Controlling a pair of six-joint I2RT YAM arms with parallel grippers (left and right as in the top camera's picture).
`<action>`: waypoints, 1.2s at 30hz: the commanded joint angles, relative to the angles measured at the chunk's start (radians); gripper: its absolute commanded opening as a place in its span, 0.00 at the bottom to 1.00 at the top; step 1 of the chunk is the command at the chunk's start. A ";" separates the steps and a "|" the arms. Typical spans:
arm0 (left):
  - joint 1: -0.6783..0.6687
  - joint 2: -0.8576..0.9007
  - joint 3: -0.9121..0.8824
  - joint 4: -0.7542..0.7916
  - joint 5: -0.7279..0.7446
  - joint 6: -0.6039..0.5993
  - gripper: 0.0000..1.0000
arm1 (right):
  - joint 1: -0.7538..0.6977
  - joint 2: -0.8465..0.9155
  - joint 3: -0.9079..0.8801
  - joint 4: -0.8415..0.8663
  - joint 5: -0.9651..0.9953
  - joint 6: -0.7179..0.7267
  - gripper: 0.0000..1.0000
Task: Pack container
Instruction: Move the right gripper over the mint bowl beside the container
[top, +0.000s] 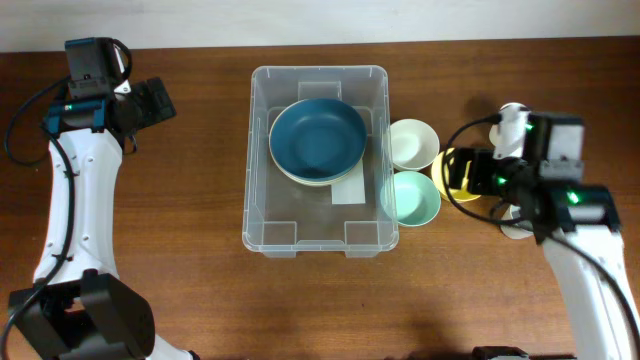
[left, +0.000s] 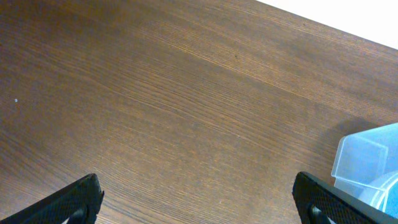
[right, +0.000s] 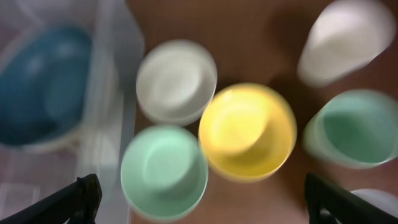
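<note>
The mint bowl beside the clear container is the one I choose. My right gripper needs to close on the mint bowl's rim (top: 438, 207) (right: 207, 177), on its side toward the yellow bowl.
The clear container (top: 258, 200) stands mid-table with a white label (top: 349, 190) on its base. Inside it a dark blue bowl (top: 317, 138) rests on a cream bowl. My left gripper (top: 150, 103) hovers open over bare wood at the far left. In its wrist view the gripper (left: 198, 202) holds nothing, and a container corner (left: 367, 162) shows at the right. My right gripper (top: 470, 172) hangs open above a yellow bowl (top: 458, 175). Its blurred wrist view shows the gripper (right: 202, 199) empty, above the yellow bowl (right: 247, 130) and a mint bowl (right: 164, 171).
A white bowl (top: 411, 143) and the mint bowl (top: 415, 197) sit against the container's right wall. Right of the yellow bowl the wrist view shows a mint cup (right: 354, 127) and white cups (right: 345, 37). The right arm partly hides these in the overhead view.
</note>
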 joint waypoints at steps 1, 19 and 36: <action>0.002 -0.012 0.017 0.000 -0.004 0.002 1.00 | 0.005 0.091 0.016 -0.022 -0.095 -0.010 0.99; 0.002 -0.012 0.017 0.000 -0.004 0.002 1.00 | 0.019 0.274 0.011 -0.077 -0.095 0.183 0.53; 0.002 -0.012 0.017 0.000 -0.004 0.002 1.00 | 0.086 0.353 -0.097 0.009 0.045 0.255 0.45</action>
